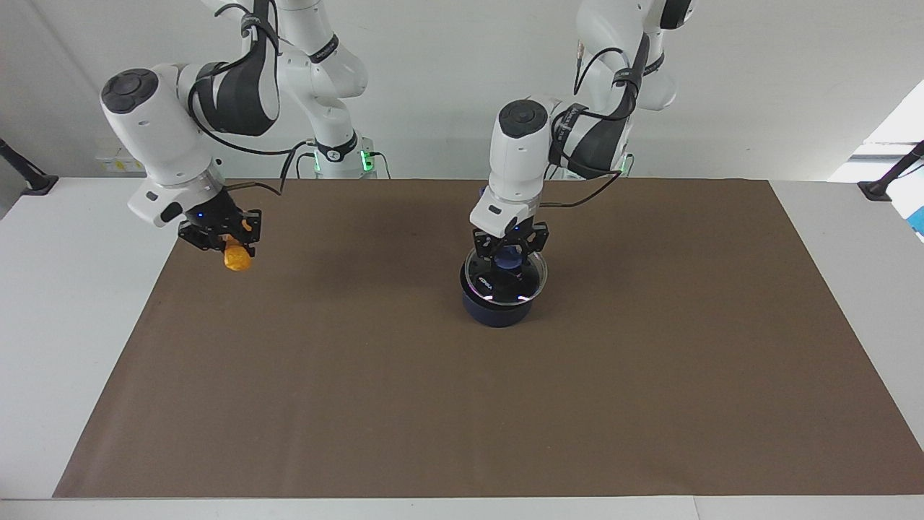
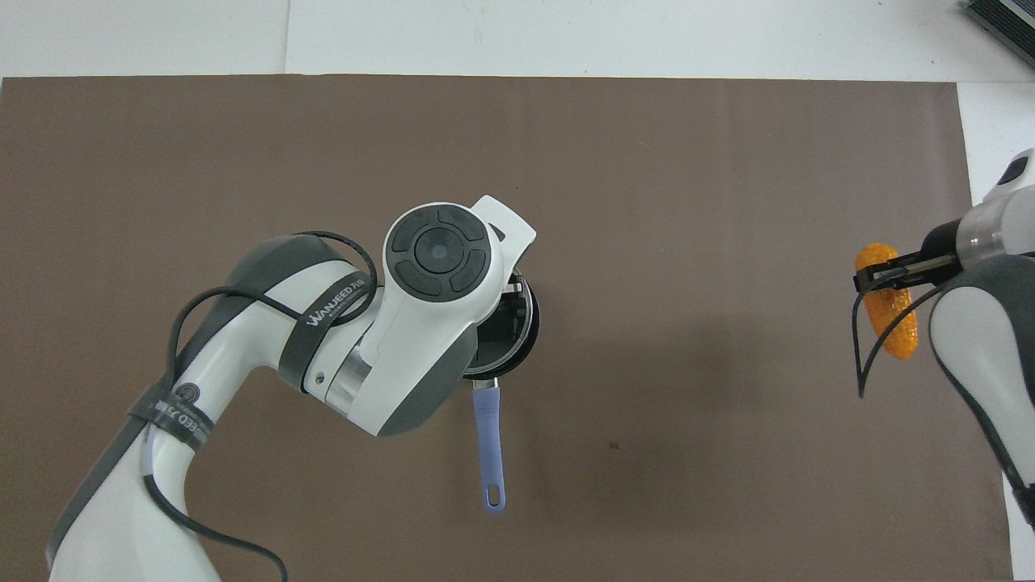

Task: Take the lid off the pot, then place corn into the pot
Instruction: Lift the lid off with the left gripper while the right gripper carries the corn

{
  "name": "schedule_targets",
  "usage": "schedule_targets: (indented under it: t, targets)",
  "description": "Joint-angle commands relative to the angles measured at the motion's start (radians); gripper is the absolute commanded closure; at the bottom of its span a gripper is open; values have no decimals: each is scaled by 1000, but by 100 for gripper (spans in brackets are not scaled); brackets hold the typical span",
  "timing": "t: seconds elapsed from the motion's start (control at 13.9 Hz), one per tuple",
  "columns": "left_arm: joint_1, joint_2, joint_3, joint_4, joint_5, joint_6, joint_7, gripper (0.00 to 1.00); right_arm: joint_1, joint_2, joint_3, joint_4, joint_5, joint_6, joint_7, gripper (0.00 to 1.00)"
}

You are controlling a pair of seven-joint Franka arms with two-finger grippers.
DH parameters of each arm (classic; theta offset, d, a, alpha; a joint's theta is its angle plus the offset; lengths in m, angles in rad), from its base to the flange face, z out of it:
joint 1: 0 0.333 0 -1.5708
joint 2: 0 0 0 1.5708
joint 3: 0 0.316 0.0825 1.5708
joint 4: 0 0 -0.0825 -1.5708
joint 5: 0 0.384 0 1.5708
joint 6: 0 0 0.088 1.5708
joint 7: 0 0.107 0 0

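Observation:
My left gripper should put the glass lid down on the brown mat across the pot from the corn (image 2: 193,379).
The dark blue pot (image 1: 497,309) stands on the mat near the middle of the table. Its long blue handle (image 2: 488,440) points toward the robots. The glass lid (image 1: 498,283) lies on or just above the pot's rim, slightly tilted; I cannot tell if they still touch. My left gripper (image 1: 510,254) is straight above it, shut on the lid's blue knob. In the overhead view the left wrist hides most of the lid (image 2: 524,323). My right gripper (image 1: 232,244) is shut on the orange-yellow corn (image 1: 237,258), in the air over the mat's edge at the right arm's end; the corn also shows in the overhead view (image 2: 889,311).
A brown mat (image 1: 433,419) covers most of the white table (image 1: 72,289). Dark clamp stands sit at both ends of the table near the robots (image 1: 29,180). Nothing else lies on the mat.

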Motion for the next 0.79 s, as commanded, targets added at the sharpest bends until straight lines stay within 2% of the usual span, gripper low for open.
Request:
schedule_targets:
  t: [0.0, 0.14, 0.5, 0.72]
  targets:
    - [41, -38, 8, 13, 13, -47, 9, 100, 90, -17, 10, -12, 6, -25, 173, 100]
    - [83, -61, 9, 0, 13, -52, 41, 100, 186, -20, 10, -12, 6, -25, 331, 100]
    - [221, -92, 8, -54, 13, -84, 187, 100, 358, 23, 10, 11, 6, 41, 564, 100]
    - [308, -133, 8, -128, 11, -50, 300, 100, 440, 103, 11, 103, 17, 66, 666, 100]
